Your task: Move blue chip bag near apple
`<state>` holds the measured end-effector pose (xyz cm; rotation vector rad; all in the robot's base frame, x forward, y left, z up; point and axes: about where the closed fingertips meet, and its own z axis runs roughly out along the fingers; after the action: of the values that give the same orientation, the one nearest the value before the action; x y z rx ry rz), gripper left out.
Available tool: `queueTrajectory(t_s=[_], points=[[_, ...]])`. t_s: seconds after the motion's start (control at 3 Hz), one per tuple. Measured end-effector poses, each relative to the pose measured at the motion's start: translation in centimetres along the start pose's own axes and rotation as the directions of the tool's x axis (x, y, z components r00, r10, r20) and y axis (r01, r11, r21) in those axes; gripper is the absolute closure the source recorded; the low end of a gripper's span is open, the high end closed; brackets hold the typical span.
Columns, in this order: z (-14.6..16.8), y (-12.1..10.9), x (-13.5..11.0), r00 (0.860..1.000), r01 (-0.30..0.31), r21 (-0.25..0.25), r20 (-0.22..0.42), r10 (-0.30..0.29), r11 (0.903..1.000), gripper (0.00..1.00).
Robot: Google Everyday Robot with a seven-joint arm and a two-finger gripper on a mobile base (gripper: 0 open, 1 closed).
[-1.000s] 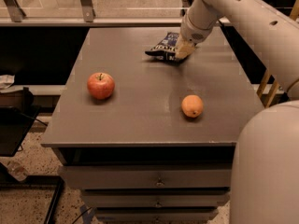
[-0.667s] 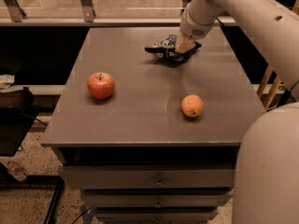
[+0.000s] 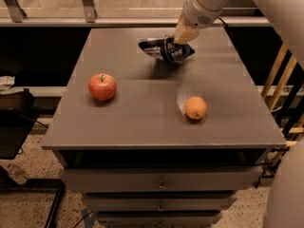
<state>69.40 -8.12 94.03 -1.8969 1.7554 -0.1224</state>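
My gripper has the blue chip bag to put down. Next, I let go of it on the grey table (image 3: 121, 68), close against the far side of the red apple.
The blue chip bag (image 3: 165, 48), dark navy with white lettering, hangs just above the far middle of the grey table (image 3: 142, 122), casting a shadow below it. My gripper (image 3: 183, 36) comes down from the upper right on a white arm and is shut on the bag's right end. The red apple (image 3: 102, 87) with a short stem sits at the left middle of the table, well to the left of and nearer than the bag.
A small orange fruit (image 3: 195, 108) sits right of centre on the table. Drawers (image 3: 161, 182) run below the front edge. A wooden frame (image 3: 280, 80) stands at the right, a dark object (image 3: 14, 122) at the left.
The gripper has lifted the chip bag off the table and carried it slightly left. The apple and the orange fruit have not moved.
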Motion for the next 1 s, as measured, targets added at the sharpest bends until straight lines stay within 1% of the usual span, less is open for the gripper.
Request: queueTrajectory(t_s=[0.33,0.67,1.0], points=[[0.1,0.1,-0.5,1.0,0.001,-0.005,0.014,-0.001,1.0,1.0],[1.4,1.1,-1.9,0.999,0.024,-0.043,0.031,-0.023,0.9988,1.0],[2.5,2.3,-5.2,0.993,0.077,-0.064,0.09,-0.071,0.995,1.0]])
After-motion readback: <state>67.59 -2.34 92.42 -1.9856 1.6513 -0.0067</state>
